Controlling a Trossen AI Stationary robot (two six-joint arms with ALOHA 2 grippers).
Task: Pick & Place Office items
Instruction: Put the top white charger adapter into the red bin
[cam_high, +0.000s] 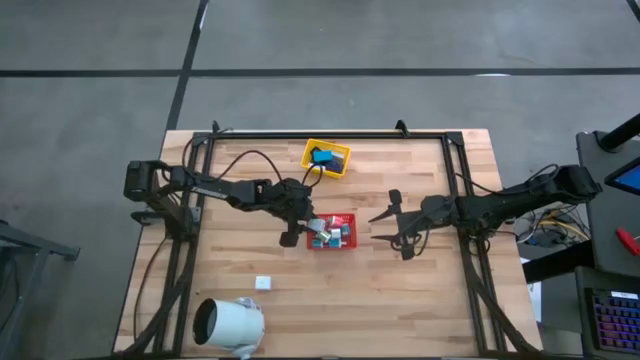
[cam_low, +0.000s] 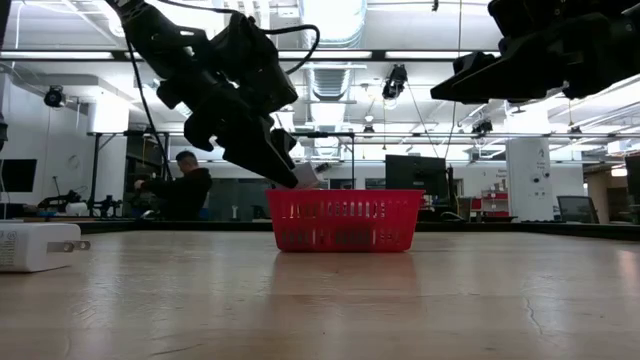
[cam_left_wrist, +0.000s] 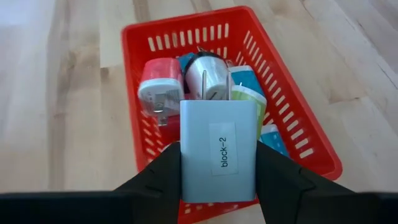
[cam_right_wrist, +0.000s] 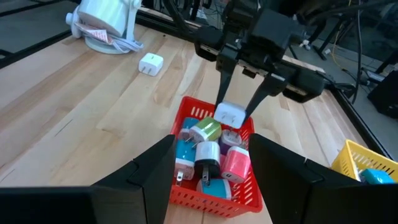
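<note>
Next, my left gripper releases the pale block in the red tray (cam_high: 317, 231) (cam_left_wrist: 216, 154), next to the green charger piece.
My left gripper (cam_left_wrist: 219, 163) is shut on a pale block (cam_left_wrist: 217, 140) labelled "block-2". It hovers over the left end of the red tray (cam_high: 347, 244). In the low view the left gripper (cam_low: 288, 165) slants down toward the red tray (cam_low: 345, 222). Several small charger-like pieces, pink (cam_left_wrist: 160, 86), white (cam_left_wrist: 208, 73), teal and green (cam_right_wrist: 206, 130), lie inside the tray. Another white piece (cam_high: 263, 283) rests flat on the table. A blue piece (cam_high: 322, 156) lies in the yellow tray (cam_high: 340, 164). My right gripper (cam_high: 393, 226) is open, right of the red tray, holding nothing. My left gripper pinches the pale block by its two side faces (cam_left_wrist: 186, 155), one finger (cam_left_wrist: 163, 171) on each side. The fingers slant down from the table's left. The block is lifted clear above the tray's left end, its metal prongs (cam_left_wrist: 215, 87) pointing away from the gripper toward the tray.
A large white cylinder (cam_high: 228, 323) lies on its side near the table's near left corner. The black frame rails (cam_high: 330, 135) run along the far edge and both sides. Bare wood lies between the red tray and the near edge. A person (cam_low: 185, 185) sits in the room beyond.
</note>
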